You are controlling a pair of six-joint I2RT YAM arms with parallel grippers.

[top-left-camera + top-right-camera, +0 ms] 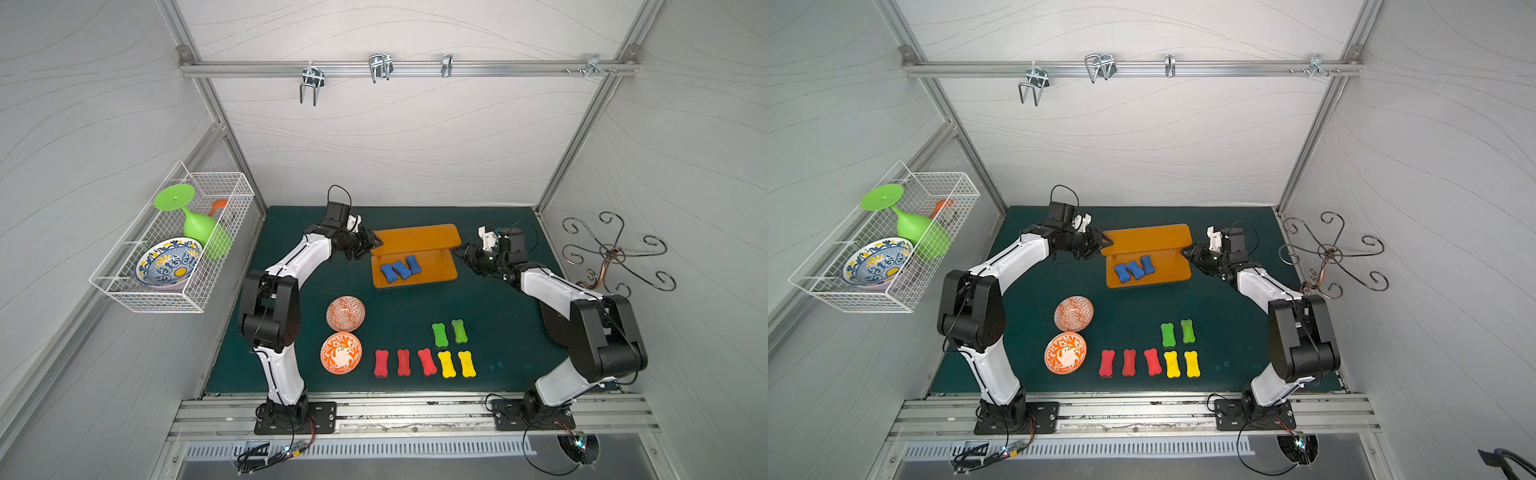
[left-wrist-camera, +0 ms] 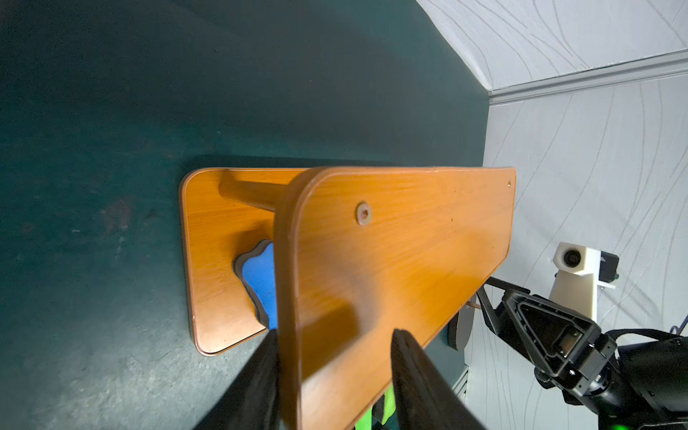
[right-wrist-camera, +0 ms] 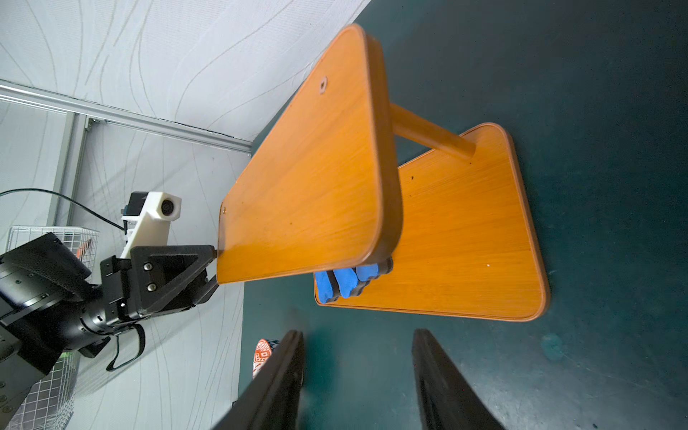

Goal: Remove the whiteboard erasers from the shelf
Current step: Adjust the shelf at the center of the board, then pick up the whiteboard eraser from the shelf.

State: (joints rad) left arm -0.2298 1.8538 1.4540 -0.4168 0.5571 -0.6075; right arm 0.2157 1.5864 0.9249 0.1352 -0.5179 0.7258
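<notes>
The blue eraser nearest to my right gripper is on the shelf's lower board. Next, my right gripper closes on the front end of the blue eraser (image 1: 416,271) (image 3: 368,273).
The orange two-tier shelf (image 1: 417,237) (image 1: 1148,237) stands at the back of the green mat. Three blue whiteboard erasers (image 1: 401,269) (image 1: 1135,269) (image 3: 344,281) lie side by side on its lower board; one (image 2: 260,279) shows under the upper board (image 2: 402,242). My left gripper (image 1: 374,245) (image 2: 335,357) is open, its jaws straddling the left end of the upper board, one below and one above. My right gripper (image 1: 459,254) (image 3: 357,357) is open and empty, just short of the shelf's right end. Red (image 1: 403,362), yellow (image 1: 457,364) and green erasers (image 1: 449,332) lie on the mat in front.
Two orange patterned bowls (image 1: 345,313) (image 1: 340,353) sit front left of the shelf. A white wire basket (image 1: 124,286) on the left wall holds a green glass and a blue bowl. A curled metal hook stand (image 1: 615,253) rests on the right side of the mat.
</notes>
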